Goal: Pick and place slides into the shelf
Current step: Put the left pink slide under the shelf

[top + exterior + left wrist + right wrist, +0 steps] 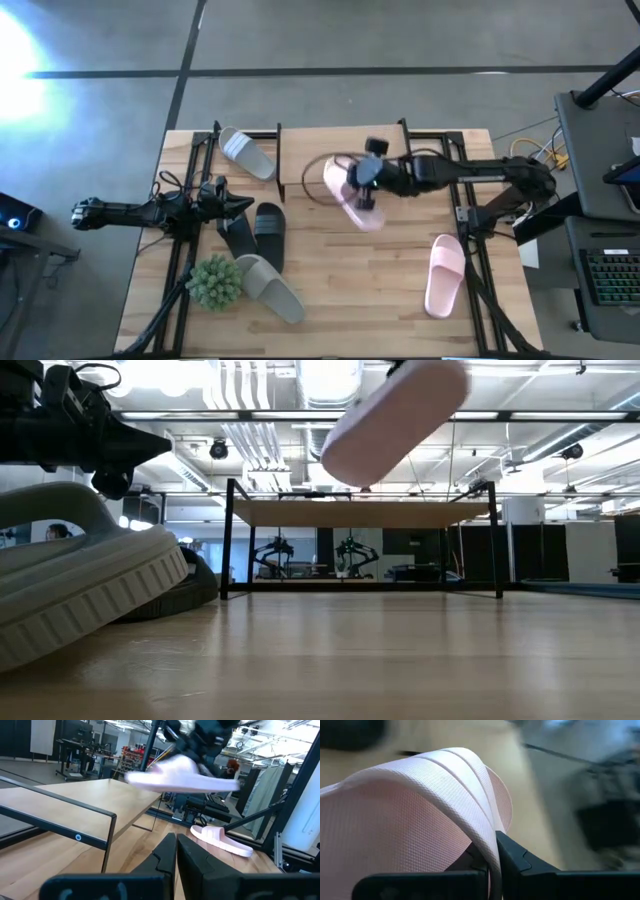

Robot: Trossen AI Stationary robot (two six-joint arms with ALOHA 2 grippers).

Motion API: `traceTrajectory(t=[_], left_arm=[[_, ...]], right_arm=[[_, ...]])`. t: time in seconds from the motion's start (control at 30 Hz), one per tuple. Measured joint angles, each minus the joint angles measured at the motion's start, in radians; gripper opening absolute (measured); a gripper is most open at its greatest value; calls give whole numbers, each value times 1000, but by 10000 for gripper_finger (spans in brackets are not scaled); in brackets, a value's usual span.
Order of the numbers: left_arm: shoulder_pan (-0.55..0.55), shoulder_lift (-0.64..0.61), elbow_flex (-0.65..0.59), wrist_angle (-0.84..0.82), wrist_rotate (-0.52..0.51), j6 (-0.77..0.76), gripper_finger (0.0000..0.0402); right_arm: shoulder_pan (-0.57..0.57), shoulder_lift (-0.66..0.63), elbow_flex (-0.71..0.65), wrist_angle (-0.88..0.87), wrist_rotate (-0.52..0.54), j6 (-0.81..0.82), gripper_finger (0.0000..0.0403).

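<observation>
Next, I release the pale pink slide on the table (368,225) between the shelf and second pink slide with my right gripper. The held slide now hangs over the shelf's near edge.
My right gripper (362,190) is shut on a pale pink slide (350,198), which hangs in the air over the near edge of the shelf (300,170); the low view shows this slide (395,415) tilted above the shelf board (360,512). A second pink slide (445,275) lies flat on the table at the near right. One grey-white slide (245,152) lies at the far left, another (270,288) near the front, and two black slides (255,235) lie between them. My left gripper (243,207) is shut and holds nothing, at the table's left above the black slides. My right gripper pinches the pink slide's wide strap (482,827) at its edge between the two fingers (517,855). The fingers come from the table's right side, slanting down. The slide is lifted clear of table and shelf and hangs tilted.
A green spiky plant ball (215,282) stands at the near left beside the grey-white slide. Black frame rails (190,250) run along the table's left and right sides. Bare table shows in the near middle (360,290).
</observation>
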Motion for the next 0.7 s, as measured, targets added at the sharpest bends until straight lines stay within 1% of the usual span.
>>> traceTrajectory(t=[0.1, 0.2, 0.3, 0.43, 0.47, 0.5, 0.63, 0.67, 0.7], left_arm=[[0, 0, 0, 0, 0, 0, 0], [0, 0, 0, 0, 0, 0, 0], [0, 0, 0, 0, 0, 0, 0], [0, 0, 0, 1, 0, 0, 0], [0, 0, 0, 1, 0, 0, 0], [0, 1, 0, 2, 0, 0, 0], [0, 2, 0, 0, 0, 0, 0], [0, 1, 0, -1, 0, 0, 0], [0, 0, 0, -1, 0, 0, 0]], right_arm=[[46, -6, -4, -119, -121, 111, 13], [86, -8, -19, -223, -194, 186, 13], [135, -9, -57, -219, -228, 246, 13], [164, 20, -121, -161, -227, 320, 13], [163, 33, -143, -133, -211, 336, 13], [162, 50, -165, -106, -168, 349, 13], [168, 113, -240, -13, 112, 386, 13], [168, 130, -254, -7, 166, 407, 13], [165, 147, -266, -7, 196, 437, 13]])
